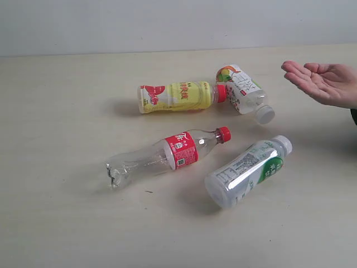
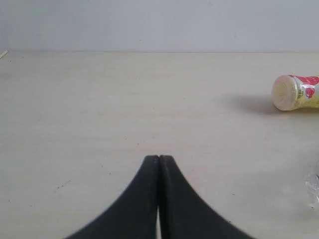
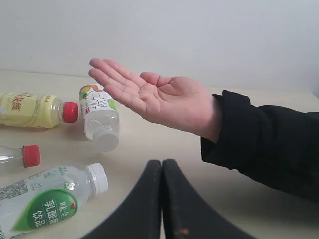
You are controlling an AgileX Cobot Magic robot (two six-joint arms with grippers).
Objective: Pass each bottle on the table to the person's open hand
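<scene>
The green-labelled white-capped bottle is next for my right gripper, which should go to it and close around the bottle's middle (image 1: 251, 168) (image 3: 26, 200), across its label.
Four bottles lie on the beige table (image 1: 61, 128). The yellow red-capped bottle (image 1: 178, 96) (image 3: 30, 110) lies at the back, its base showing in the left wrist view (image 2: 294, 92). A white-capped bottle (image 1: 245, 92) (image 3: 99, 117) lies beside it. The clear red-labelled bottle (image 1: 167, 153) (image 3: 22, 155) and a green-labelled white-capped bottle (image 1: 248, 170) (image 3: 47, 201) lie nearer the front. The person's open hand (image 1: 321, 81) (image 3: 154, 97) hovers palm up at the right. My left gripper (image 2: 159, 157) and right gripper (image 3: 162, 162) are both shut and empty, away from the bottles, and neither shows in the exterior view.
The person's black sleeve (image 3: 264, 142) reaches over the table from the right. A pale wall (image 1: 167, 22) stands behind the table's far edge.
</scene>
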